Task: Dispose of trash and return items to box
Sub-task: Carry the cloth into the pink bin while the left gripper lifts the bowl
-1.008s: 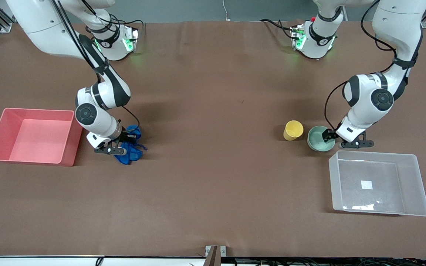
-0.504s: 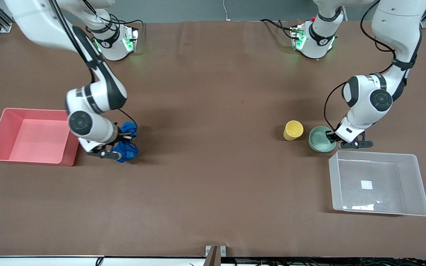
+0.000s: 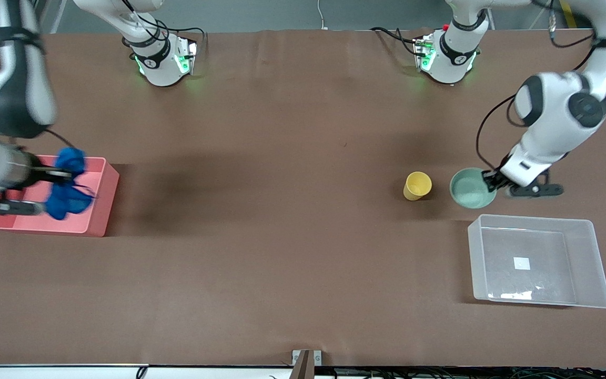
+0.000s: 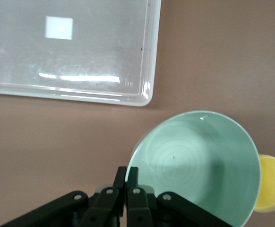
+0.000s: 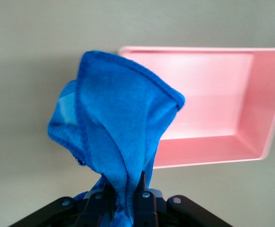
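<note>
The robot's left gripper needs to release the mint-green bowl in the clear box (image 3: 502, 249) (image 4: 99, 49), between the box's white label and its corner nearest the yellow cup.
My right gripper (image 3: 50, 176) is shut on the blue cloth wad (image 3: 67, 185) and holds it up over the pink bin (image 3: 104, 181). In the right wrist view the cloth (image 5: 114, 123) hangs from between the fingers of the gripper (image 5: 125, 189), with the pink bin (image 5: 213, 94) below. My left gripper (image 3: 494, 180) is shut on the rim of the mint-green bowl (image 3: 471, 188), held tilted beside the yellow cup (image 3: 417, 185). The left wrist view shows the gripper (image 4: 126, 177), the bowl (image 4: 199, 165), the cup (image 4: 272, 189) and the clear box (image 4: 81, 47).
The clear box (image 3: 537, 260) stands near the left arm's end of the table, nearer to the front camera than the bowl, with a white label on its bottom. The pink bin sits at the right arm's end.
My right arm has lifted the blue cloth off the table and swung it over the pink bin. My left gripper has closed on the bowl's rim and raised it almost straight up.
</note>
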Controlling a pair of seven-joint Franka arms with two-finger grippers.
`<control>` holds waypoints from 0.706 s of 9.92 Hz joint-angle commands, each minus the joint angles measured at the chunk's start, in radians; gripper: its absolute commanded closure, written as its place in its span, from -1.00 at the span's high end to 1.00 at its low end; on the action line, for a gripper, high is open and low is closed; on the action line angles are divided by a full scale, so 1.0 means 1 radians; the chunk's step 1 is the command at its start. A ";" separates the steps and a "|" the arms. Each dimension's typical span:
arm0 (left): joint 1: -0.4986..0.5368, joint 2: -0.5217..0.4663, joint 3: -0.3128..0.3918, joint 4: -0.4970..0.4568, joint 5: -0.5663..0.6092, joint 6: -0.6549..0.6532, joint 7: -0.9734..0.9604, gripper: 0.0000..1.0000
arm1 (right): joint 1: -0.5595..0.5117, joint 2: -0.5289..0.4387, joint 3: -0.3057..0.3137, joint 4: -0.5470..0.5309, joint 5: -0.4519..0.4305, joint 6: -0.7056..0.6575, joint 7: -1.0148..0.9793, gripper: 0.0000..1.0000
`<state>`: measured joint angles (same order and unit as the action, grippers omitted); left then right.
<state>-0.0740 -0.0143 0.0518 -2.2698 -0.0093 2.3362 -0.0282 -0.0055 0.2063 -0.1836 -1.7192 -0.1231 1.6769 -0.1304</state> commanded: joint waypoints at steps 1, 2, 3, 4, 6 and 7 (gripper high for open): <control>0.005 0.136 0.057 0.189 -0.003 -0.087 0.055 -1.00 | 0.002 -0.001 -0.130 -0.132 -0.003 0.145 -0.174 -0.99; 0.006 0.239 0.081 0.305 -0.026 -0.092 0.130 -1.00 | -0.011 0.005 -0.158 -0.210 -0.003 0.281 -0.228 -0.99; 0.008 0.334 0.111 0.411 -0.094 -0.098 0.204 -1.00 | -0.027 0.036 -0.169 -0.282 -0.003 0.408 -0.256 -0.99; 0.008 0.412 0.140 0.505 -0.145 -0.113 0.282 -1.00 | -0.034 0.086 -0.171 -0.307 0.008 0.479 -0.258 -0.99; 0.011 0.561 0.184 0.665 -0.208 -0.124 0.370 -1.00 | -0.039 0.148 -0.169 -0.361 0.049 0.576 -0.258 -0.94; 0.022 0.626 0.184 0.732 -0.210 -0.126 0.388 -0.99 | -0.031 0.183 -0.168 -0.378 0.074 0.619 -0.256 -0.70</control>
<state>-0.0581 0.4932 0.2296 -1.6611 -0.1967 2.2494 0.3266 -0.0386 0.3724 -0.3554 -2.0712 -0.0813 2.2539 -0.3737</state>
